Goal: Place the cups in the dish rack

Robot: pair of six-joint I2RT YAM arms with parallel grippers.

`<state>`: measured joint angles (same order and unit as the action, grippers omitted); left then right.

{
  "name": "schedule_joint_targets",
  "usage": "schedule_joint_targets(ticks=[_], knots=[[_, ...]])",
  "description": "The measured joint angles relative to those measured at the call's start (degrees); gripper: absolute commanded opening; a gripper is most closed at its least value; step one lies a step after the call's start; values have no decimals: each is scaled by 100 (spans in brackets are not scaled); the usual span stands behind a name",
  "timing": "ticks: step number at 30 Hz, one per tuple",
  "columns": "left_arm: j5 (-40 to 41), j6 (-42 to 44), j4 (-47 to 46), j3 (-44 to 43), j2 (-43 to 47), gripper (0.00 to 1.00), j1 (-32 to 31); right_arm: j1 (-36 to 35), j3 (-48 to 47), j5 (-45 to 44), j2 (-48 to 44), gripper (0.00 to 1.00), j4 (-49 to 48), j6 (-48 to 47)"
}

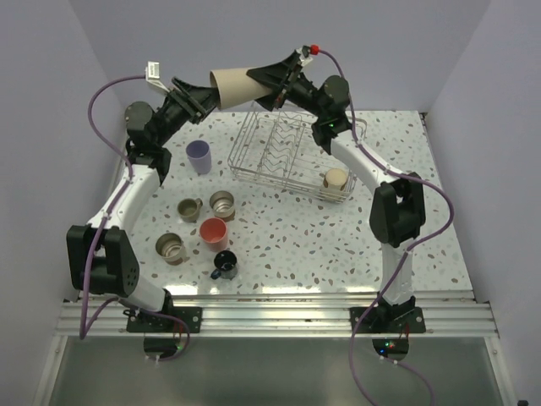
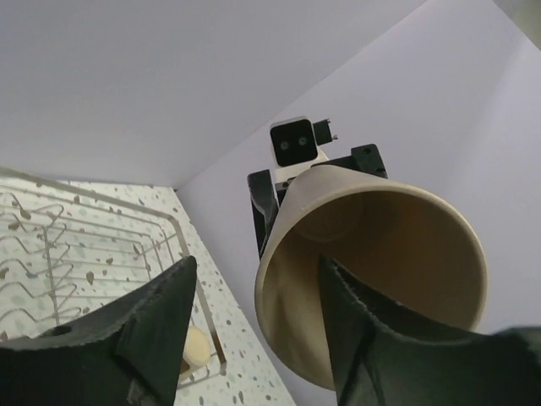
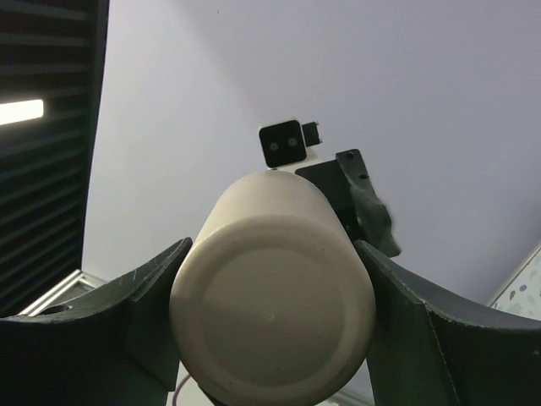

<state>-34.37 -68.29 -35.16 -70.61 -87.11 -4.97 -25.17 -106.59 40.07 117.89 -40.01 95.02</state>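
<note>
The tall beige tumbler, now on its side high above the rack, will go down in the dish rack (image 1: 339,167) just behind the other beige cup, where I need to set it with my right gripper.
A tall beige tumbler (image 1: 241,85) (image 2: 372,254) (image 3: 270,296) hangs on its side high above the dish rack (image 1: 254,179) (image 2: 84,228). My right gripper (image 1: 269,80) (image 3: 272,245) is shut on its closed base, one finger on each side. At the open mouth my left gripper (image 1: 211,95) (image 2: 258,264) stands open, one finger inside the rim and one outside, both apart from the wall. Another beige cup (image 1: 336,179) (image 2: 196,347) lies in the rack's right end. On the table to the left are a lavender cup (image 1: 199,156), three grey cups (image 1: 189,209) (image 1: 221,203) (image 1: 171,247), a coral cup (image 1: 213,232) and a black mug (image 1: 225,265).
The rack stands at the back middle of the speckled table, its divider prongs (image 1: 283,148) upright inside. Purple walls close the table at the back and sides. Both arms arch over the rack and meet above it.
</note>
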Motion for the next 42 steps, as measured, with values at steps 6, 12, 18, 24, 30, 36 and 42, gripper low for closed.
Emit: schedule_joint_targets(ticks=[6, 12, 18, 24, 30, 36, 42], knots=[[50, 702, 1250, -203, 42, 100, -4, 170, 208, 20, -249, 0, 743, -688], [584, 1827, 3106, -463, 343, 100, -4, 914, 221, -216, -741, 0, 3038, -2627], [1534, 3023, 4776, -529, 597, 100, -2, 1373, -809, -1755, -769, 0, 6102, -5311], [2184, 3657, 5639, -529, 601, 100, -4, 1202, -1257, -3751, -717, 0, 7742, -7066], [2402, 3794, 5851, -560, 422, 100, -4, 1189, -767, -4677, -577, 0, 8129, -7816], [2441, 3812, 5965, -612, 203, 100, -22, 1165, -184, -5071, -343, 0, 8234, -8050], [2461, 3838, 6008, -616, 188, 100, -81, 1115, 446, -5254, -308, 0, 7945, -8118]])
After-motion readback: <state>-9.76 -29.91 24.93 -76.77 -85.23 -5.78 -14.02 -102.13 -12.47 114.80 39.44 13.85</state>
